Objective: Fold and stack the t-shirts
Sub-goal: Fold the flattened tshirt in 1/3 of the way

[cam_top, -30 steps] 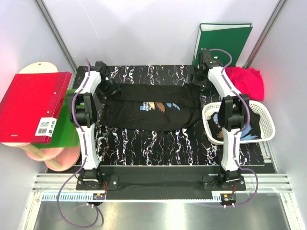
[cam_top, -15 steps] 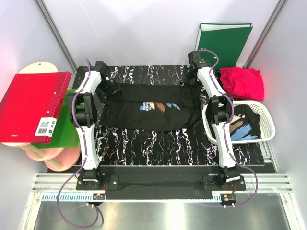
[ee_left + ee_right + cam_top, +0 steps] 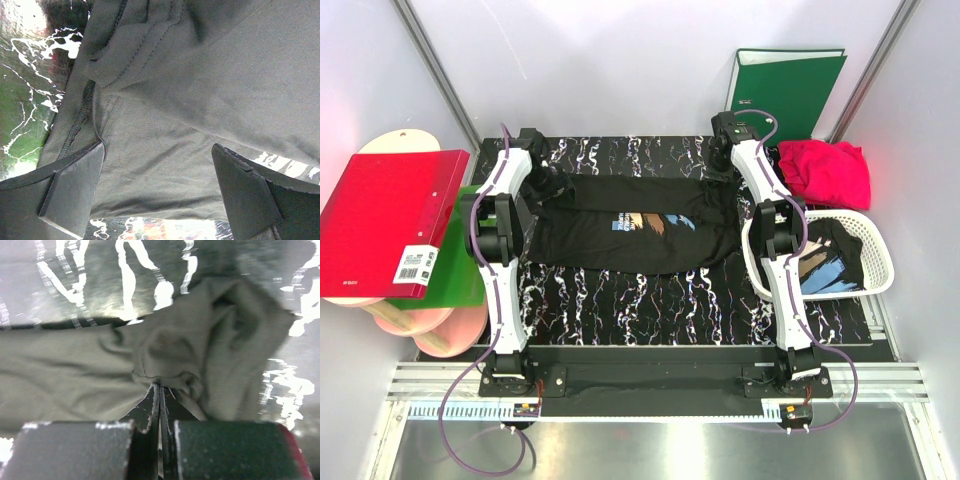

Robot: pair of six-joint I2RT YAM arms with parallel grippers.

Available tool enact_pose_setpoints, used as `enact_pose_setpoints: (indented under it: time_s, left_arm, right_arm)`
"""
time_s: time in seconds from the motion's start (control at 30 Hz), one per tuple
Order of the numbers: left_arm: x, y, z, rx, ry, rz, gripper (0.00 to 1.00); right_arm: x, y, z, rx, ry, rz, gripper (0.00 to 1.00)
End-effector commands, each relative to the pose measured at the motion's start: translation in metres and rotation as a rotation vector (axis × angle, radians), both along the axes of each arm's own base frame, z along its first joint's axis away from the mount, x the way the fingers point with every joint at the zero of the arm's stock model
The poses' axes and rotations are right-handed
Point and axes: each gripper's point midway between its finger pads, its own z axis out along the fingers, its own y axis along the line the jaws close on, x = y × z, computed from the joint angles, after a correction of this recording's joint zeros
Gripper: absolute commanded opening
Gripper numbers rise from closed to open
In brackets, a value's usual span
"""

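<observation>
The shirt's folded edge runs at a slant from the sleeve over the chest print, so the robot's left gripper should pinch the folded edge [image 3: 120, 90] next to the sleeve and pull the folded edge straight.
A black t-shirt [image 3: 630, 235] with a tan, white and blue chest print lies partly folded on the marbled table [image 3: 650, 300]. My left gripper [image 3: 544, 187] [image 3: 159, 148] hovers open over the shirt's left sleeve, its cloth [image 3: 200, 90] lying between the fingers without being pinched. At the shirt's far right edge my right gripper [image 3: 718, 168] [image 3: 159, 386] is shut on a bunched fold of the black cloth [image 3: 190, 355]. A crimson-pink t-shirt [image 3: 832, 172] lies crumpled at the back right. Another black printed t-shirt [image 3: 825, 265] sits in the basket.
A white lattice basket [image 3: 877, 238] stands at the right edge. A green binder [image 3: 785, 90] leans on the back wall. A red binder [image 3: 390, 220] lies over a green one [image 3: 460, 270] and wooden boards [image 3: 425, 325] at the left.
My right arm swung left from near the green binder to the shirt's right edge, and its jaws closed on the cloth. The left arm has not moved.
</observation>
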Motion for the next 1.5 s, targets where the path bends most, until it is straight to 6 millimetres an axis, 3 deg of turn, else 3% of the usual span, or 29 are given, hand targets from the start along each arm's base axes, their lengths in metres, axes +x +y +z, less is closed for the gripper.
enact_pose_setpoints:
  time_s: [0.0, 0.27, 0.6, 0.73, 0.8, 0.87, 0.9, 0.93, 0.97, 1.07, 1.2, 1.33, 1.47]
  left_arm:
    - [0.005, -0.002, 0.014, -0.019, -0.043, -0.019, 0.94]
    - [0.004, -0.002, 0.014, -0.015, -0.043, -0.023, 0.94]
    - [0.002, -0.001, 0.014, -0.013, -0.041, -0.027, 0.95]
    - [0.003, -0.002, 0.016, -0.02, -0.046, -0.032, 0.95]
    - [0.006, -0.005, 0.021, -0.038, -0.063, -0.035, 0.94]
    - [0.01, -0.009, 0.024, -0.056, -0.086, -0.042, 0.86]
    - [0.011, -0.013, 0.025, -0.081, -0.091, -0.049, 0.72]
    - [0.013, -0.015, 0.027, -0.092, -0.1, -0.053, 0.42]
    - [0.014, -0.016, 0.026, -0.096, -0.103, -0.054, 0.0]
    - [0.015, -0.016, 0.029, -0.095, -0.113, -0.051, 0.0]
    - [0.011, -0.015, 0.026, -0.087, -0.103, -0.053, 0.0]
    - [0.012, -0.014, 0.023, -0.079, -0.102, -0.054, 0.0]
    - [0.03, -0.015, 0.023, -0.09, -0.154, -0.063, 0.0]
  right_arm:
    - [0.004, -0.03, 0.029, -0.181, -0.073, -0.046, 0.0]
    - [0.004, -0.072, 0.035, -0.406, -0.096, -0.123, 0.0]
    - [0.016, -0.102, 0.058, -0.574, -0.184, -0.222, 0.0]
    - [0.022, -0.084, 0.086, -0.444, -0.246, -0.207, 0.0]
    - [0.028, -0.062, 0.099, -0.324, -0.287, -0.156, 0.0]
    - [0.031, -0.035, 0.114, -0.188, -0.319, -0.072, 0.0]
    - [0.03, -0.026, 0.117, -0.14, -0.323, -0.049, 0.0]
    - [0.029, -0.016, 0.122, -0.094, -0.33, -0.016, 0.0]
    - [0.026, -0.005, 0.123, -0.05, -0.325, 0.007, 0.0]
    - [0.018, 0.009, 0.125, -0.011, -0.316, 0.039, 0.0]
    - [0.009, 0.023, 0.112, 0.036, -0.274, 0.078, 0.0]
    - [0.001, 0.039, 0.078, 0.098, -0.188, 0.126, 0.0]
    - [-0.005, 0.046, 0.042, 0.113, -0.107, 0.129, 0.0]
